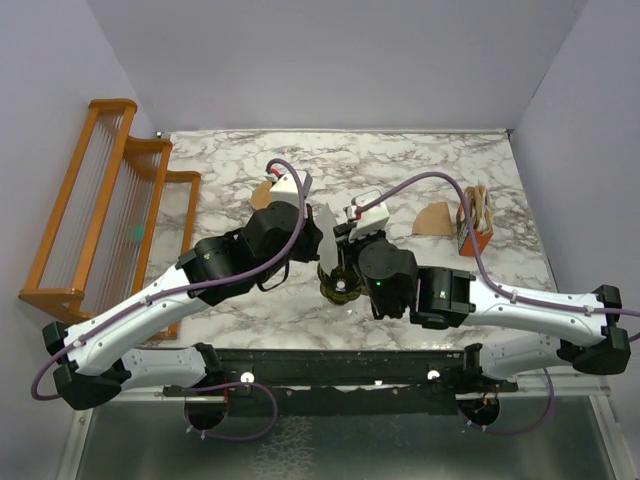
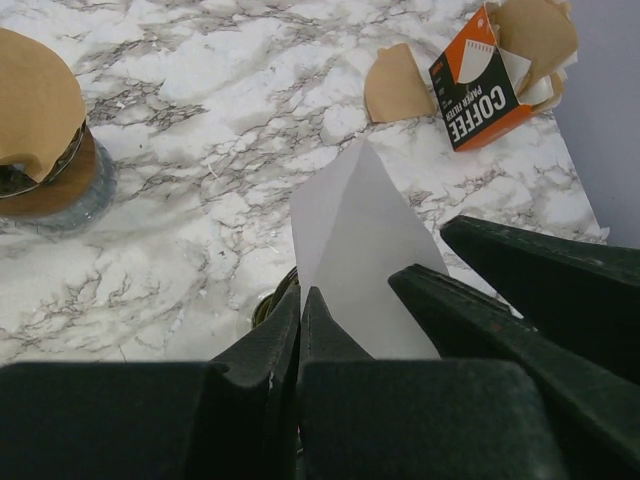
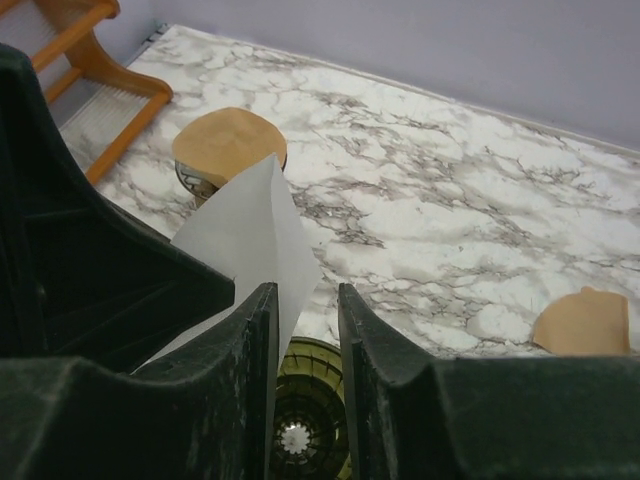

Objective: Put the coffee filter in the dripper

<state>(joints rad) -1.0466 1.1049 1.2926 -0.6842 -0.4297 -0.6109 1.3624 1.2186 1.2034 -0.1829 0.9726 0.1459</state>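
The coffee filter is folded almost flat above the dripper, so the robot's right gripper will grip the coffee filter's loose edge [image 3: 307,286] and spread the coffee filter open before lowering it.
The white coffee filter [image 2: 355,250] is a folded paper cone held up in the air, and my left gripper [image 2: 303,292] is shut on its lower edge. From above, the coffee filter [image 1: 327,225] hangs just over the dark olive-green dripper [image 1: 338,285] at the table's middle. My right gripper [image 3: 307,290] stands open directly above the dripper [image 3: 310,400], whose ribbed inside shows between its fingers. The filter [image 3: 250,225]'s edge is between the right gripper's open fingers, but nothing is clamped between the jaws. The arms hide most of the dripper from above.
A clear glass container with a wooden band [image 1: 268,192] and tan paper on it sits at the back left. A flat tan filter [image 1: 435,218] and an orange coffee filter box [image 1: 475,225] lie to the right. A wooden rack [image 1: 110,210] lines the left edge.
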